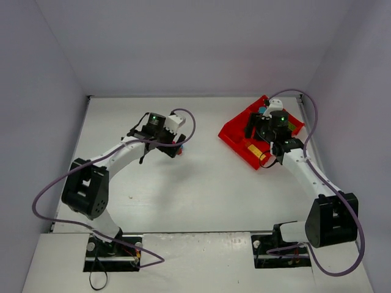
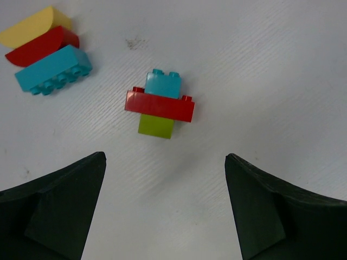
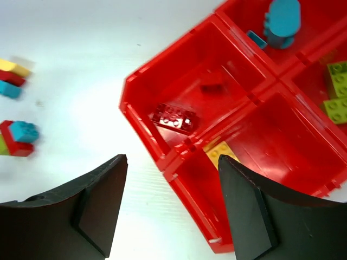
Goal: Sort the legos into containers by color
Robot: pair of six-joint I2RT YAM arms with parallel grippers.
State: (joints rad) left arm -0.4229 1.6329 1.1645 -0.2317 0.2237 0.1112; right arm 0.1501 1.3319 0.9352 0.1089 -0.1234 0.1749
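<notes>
Next, my left gripper grabs the ends of the red brick [image 1: 179,152] [image 2: 160,106] that is between the cyan and lime bricks of the stuck-together cluster.
In the left wrist view a stuck-together cluster lies on the table: a cyan brick [image 2: 163,84], a red brick [image 2: 160,106] and a lime brick [image 2: 156,126]. Up left lie a yellow piece [image 2: 33,25], a red piece [image 2: 40,45] and a cyan brick [image 2: 53,70]. My left gripper [image 2: 165,211] is open and empty just short of the cluster. My right gripper [image 3: 171,208] is open and empty over the near edge of the red tray [image 3: 142,89]. The tray holds a red brick [image 3: 174,117], a yellow brick [image 3: 219,152], cyan pieces [image 3: 282,19] and lime bricks [image 3: 337,92].
The tray [image 1: 235,134] sits at the far right of the white table, close to the right wall. The loose bricks lie under the left gripper [image 1: 177,146] near the table's middle left. Grey walls enclose the table on three sides.
</notes>
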